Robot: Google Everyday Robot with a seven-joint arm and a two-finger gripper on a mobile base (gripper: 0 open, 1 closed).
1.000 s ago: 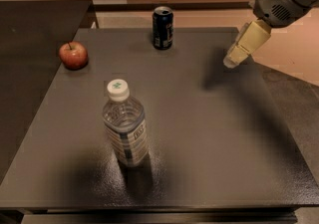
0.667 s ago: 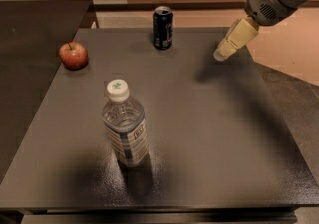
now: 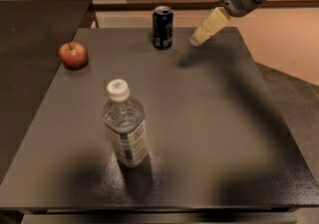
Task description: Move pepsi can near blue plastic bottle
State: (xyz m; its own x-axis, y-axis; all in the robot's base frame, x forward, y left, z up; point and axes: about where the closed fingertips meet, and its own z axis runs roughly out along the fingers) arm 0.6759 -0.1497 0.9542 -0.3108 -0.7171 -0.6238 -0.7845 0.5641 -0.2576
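Next, I close my gripper around the upper half (image 3: 162, 22) of the pepsi can, just below the can's silver top.
The pepsi can (image 3: 163, 27), dark navy with a silver top, stands upright near the far edge of the dark table (image 3: 209, 118). The blue plastic bottle (image 3: 125, 124), clear with a white cap and a bluish striped label, stands upright in the near left-middle of the table. My gripper (image 3: 198, 38) has cream fingers and hangs above the table's far right part, just right of the can and apart from it. It holds nothing.
A red apple (image 3: 73, 55) sits at the far left of the table. A second dark surface (image 3: 35, 34) adjoins on the left. The floor lies beyond the table's right edge.
My gripper has moved left and farther back, from the table's right side toward the can. The can, bottle and apple have not moved.
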